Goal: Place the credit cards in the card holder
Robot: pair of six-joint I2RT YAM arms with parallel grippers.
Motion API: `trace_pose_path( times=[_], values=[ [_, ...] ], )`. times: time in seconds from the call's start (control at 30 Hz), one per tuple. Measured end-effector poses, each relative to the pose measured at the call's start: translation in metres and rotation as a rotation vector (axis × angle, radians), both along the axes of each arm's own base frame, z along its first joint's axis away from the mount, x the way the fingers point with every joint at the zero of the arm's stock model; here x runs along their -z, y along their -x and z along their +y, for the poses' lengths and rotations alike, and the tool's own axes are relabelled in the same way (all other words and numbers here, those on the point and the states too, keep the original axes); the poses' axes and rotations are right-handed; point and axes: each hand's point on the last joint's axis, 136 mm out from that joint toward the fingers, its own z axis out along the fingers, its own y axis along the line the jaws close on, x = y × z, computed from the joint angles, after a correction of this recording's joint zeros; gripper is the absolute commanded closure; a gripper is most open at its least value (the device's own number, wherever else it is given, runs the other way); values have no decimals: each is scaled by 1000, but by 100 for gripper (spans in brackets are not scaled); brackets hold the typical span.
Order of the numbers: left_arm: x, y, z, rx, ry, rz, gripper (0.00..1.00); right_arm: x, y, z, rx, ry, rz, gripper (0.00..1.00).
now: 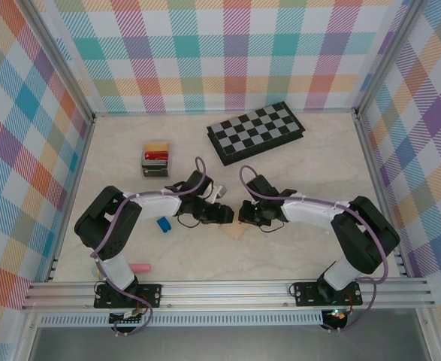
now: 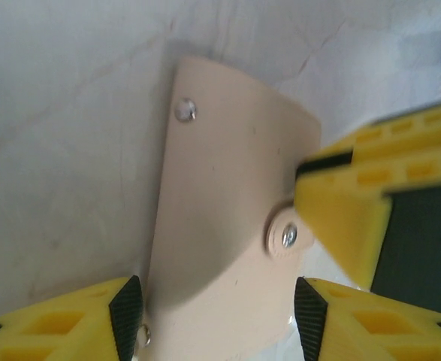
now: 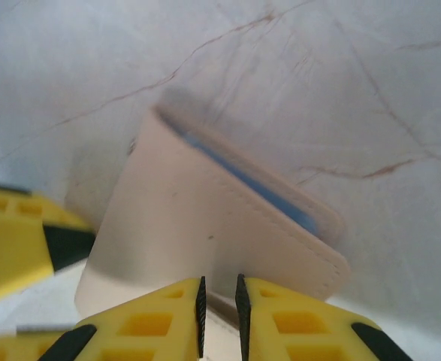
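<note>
The card holder is slanting under my right gripper and the strap is snapped shut, so I should open my right gripper and grab the strap point(image 2: 288, 235) around its snap.
The tan card holder point(image 1: 237, 232) lies mid-table where both grippers meet. In the left wrist view the card holder point(image 2: 228, 188) shows its snap stud, and my left gripper point(image 2: 217, 312) has its pads at the holder's two side edges. My right gripper point(image 3: 220, 308) has its jaws nearly together on the near edge of the card holder point(image 3: 205, 226). A blue edge point(image 3: 243, 177) peeks from between the holder's layers. In the top view the left gripper point(image 1: 226, 215) faces the right gripper point(image 1: 244, 215). The credit cards point(image 1: 156, 156), red and yellow on top, sit stacked at the back left.
The stack rests in a small grey tray point(image 1: 154, 171). A small blue block point(image 1: 164, 223) lies just left of the left gripper. A pink pen point(image 1: 140, 267) lies by the left arm's base. A folded chessboard point(image 1: 255, 131) sits at the back.
</note>
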Motion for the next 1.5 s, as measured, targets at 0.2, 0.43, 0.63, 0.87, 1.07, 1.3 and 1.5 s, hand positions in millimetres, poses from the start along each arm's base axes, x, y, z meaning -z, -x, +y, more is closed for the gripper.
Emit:
trace_pose_path(
  times=[0.2, 0.43, 0.63, 0.87, 1.07, 1.3, 1.5],
  values=[
    [0, 6, -6, -13, 34, 14, 43, 2, -2, -3, 10, 19, 13, 78],
    [1, 9, -9, -45, 63, 43, 61, 4, -3, -3, 9, 29, 19, 78],
    [0, 7, -11, -83, 90, 48, 71, 3, -4, -6, 1, 56, 16, 75],
    [-5, 8, -11, -121, 134, 50, 87, 1, -2, -12, -21, 97, 20, 68],
    [-10, 5, -13, -148, 162, 53, 91, -5, 3, -19, -38, 148, 2, 60],
    [-14, 2, -15, -165, 178, 55, 92, -17, 6, -5, -93, 160, -46, 54],
    [-14, 2, -16, -171, 180, 61, 93, -15, 4, -1, -108, 181, -51, 52]
  ],
)
